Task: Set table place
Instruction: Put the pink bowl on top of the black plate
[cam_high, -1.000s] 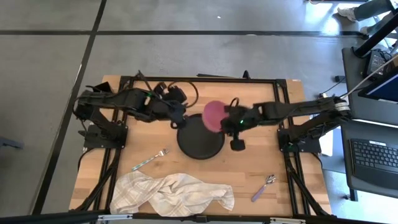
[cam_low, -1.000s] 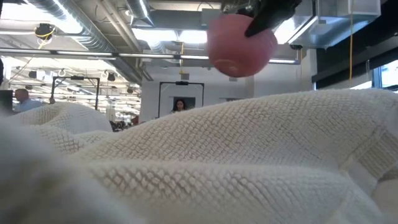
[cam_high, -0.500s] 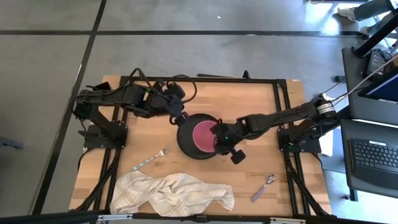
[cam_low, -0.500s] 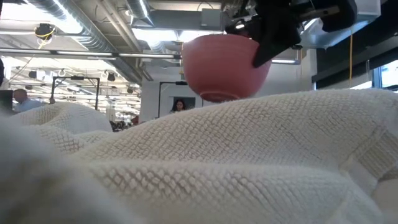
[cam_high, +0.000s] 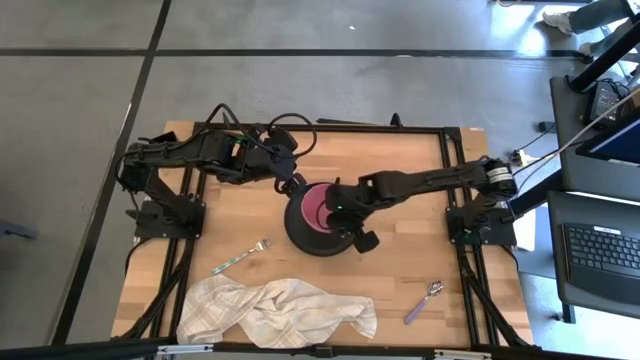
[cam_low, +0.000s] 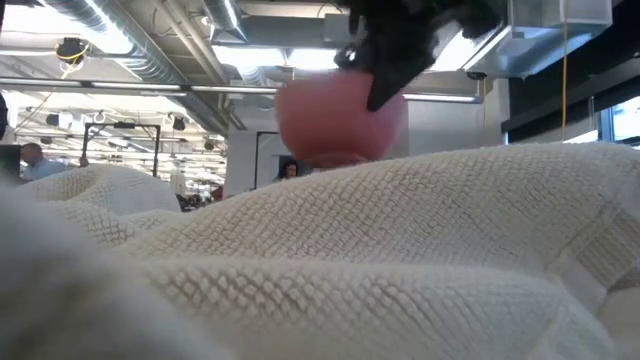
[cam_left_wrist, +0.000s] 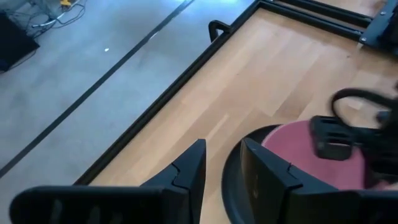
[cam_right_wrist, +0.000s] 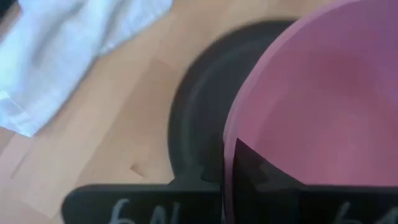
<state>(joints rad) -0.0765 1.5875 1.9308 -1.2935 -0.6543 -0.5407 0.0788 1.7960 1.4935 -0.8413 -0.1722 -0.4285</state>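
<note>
My right gripper is to set the pink bowl down. It is now held over the plate. It will put it on the middle of the black plate (cam_high: 319, 217).
The black plate (cam_high: 322, 232) lies flat at the middle of the table (cam_high: 400, 160). The pink bowl (cam_high: 316, 206) is over the plate, opening up, with my right gripper (cam_high: 339, 206) shut on its rim; towel hides its foot in the low view (cam_low: 335, 115). My left gripper (cam_high: 290, 187) is part open, over the plate's far left rim (cam_left_wrist: 231, 180). The fork (cam_high: 241, 257) lies near left of the plate. The purple-handled spoon (cam_high: 424, 301) lies at the near right. My left gripper's fingers (cam_left_wrist: 189, 171) are over the plate's far left rim; I cannot tell whether they touch it. My right gripper holds the bowl by its right-hand rim (cam_right_wrist: 227, 146), one finger (cam_right_wrist: 252, 171) inside the bowl and one outside. It comes slanting down from the table's right. The bowl is upright over the plate; whether it rests there is hidden.
A crumpled white towel (cam_high: 280, 310) lies along the near edge and fills the front of the low view (cam_low: 350, 260). Bare wood shows right of the plate (cam_high: 410, 240). The arms' bases stand at the left and right edges.
My right gripper has gone down and toward the table's left with the bowl, from above the plate's far right rim to over the plate. The bowl has turned from slightly tilted to upright, opening up.
</note>
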